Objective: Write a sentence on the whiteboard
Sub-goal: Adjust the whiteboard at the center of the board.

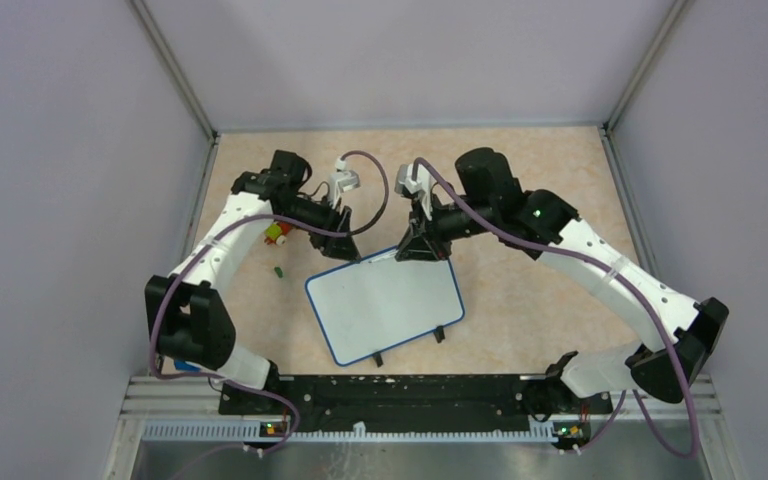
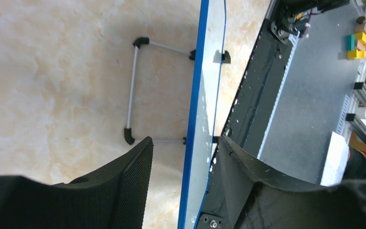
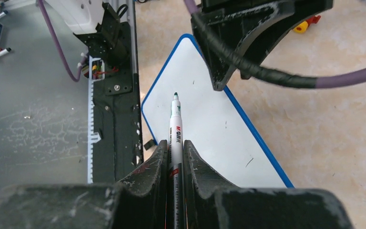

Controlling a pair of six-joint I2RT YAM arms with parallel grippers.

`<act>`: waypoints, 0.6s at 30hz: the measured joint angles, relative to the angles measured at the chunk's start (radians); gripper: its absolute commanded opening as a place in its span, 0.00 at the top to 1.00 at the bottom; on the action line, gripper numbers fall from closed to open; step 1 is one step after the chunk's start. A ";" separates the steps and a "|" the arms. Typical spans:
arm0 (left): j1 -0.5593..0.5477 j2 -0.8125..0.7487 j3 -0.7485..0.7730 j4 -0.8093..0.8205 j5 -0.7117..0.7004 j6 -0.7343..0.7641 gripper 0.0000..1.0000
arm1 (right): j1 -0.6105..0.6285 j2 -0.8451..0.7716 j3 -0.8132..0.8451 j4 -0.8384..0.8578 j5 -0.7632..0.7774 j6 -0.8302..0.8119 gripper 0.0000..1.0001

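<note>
The whiteboard's blue rim sits loose in my open left gripper, so it should grip the whiteboard's far edge (image 1: 344,268) to steady it before my right gripper writes.
The whiteboard (image 1: 385,305) lies tilted on the table, blue-rimmed, its white face (image 3: 205,119) bearing only a few tiny specks. The sentence is not in view. My left gripper (image 1: 345,245) stands open astride the board's far left edge (image 2: 195,119). One finger (image 2: 128,176) is clearly apart from the rim and the other finger (image 2: 248,167) sits close on the face side. My right gripper (image 3: 175,145) is shut on a white marker (image 3: 176,124), whose uncapped green tip points over the board's face. From above, the right gripper (image 1: 415,250) hovers at the board's far edge.
A small red, yellow and green toy (image 1: 277,232) and a green cap (image 1: 278,270) lie left of the board. The board's wire stand (image 2: 132,90) props it from beneath. A black rail (image 1: 390,395) runs along the near edge. Grey walls enclose the table.
</note>
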 measured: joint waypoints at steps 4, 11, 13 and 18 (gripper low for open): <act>-0.008 0.001 -0.046 -0.021 0.000 0.018 0.43 | 0.000 0.001 0.000 0.028 -0.007 0.037 1.00; -0.057 0.046 -0.050 -0.005 0.000 0.005 0.64 | 0.000 0.000 0.011 0.017 -0.006 0.037 1.00; -0.074 0.062 -0.057 0.013 0.002 -0.012 0.72 | -0.001 -0.001 0.016 0.013 -0.006 0.037 1.00; -0.084 0.062 -0.114 0.069 0.026 -0.080 0.91 | -0.009 -0.003 0.016 0.005 -0.002 0.059 1.00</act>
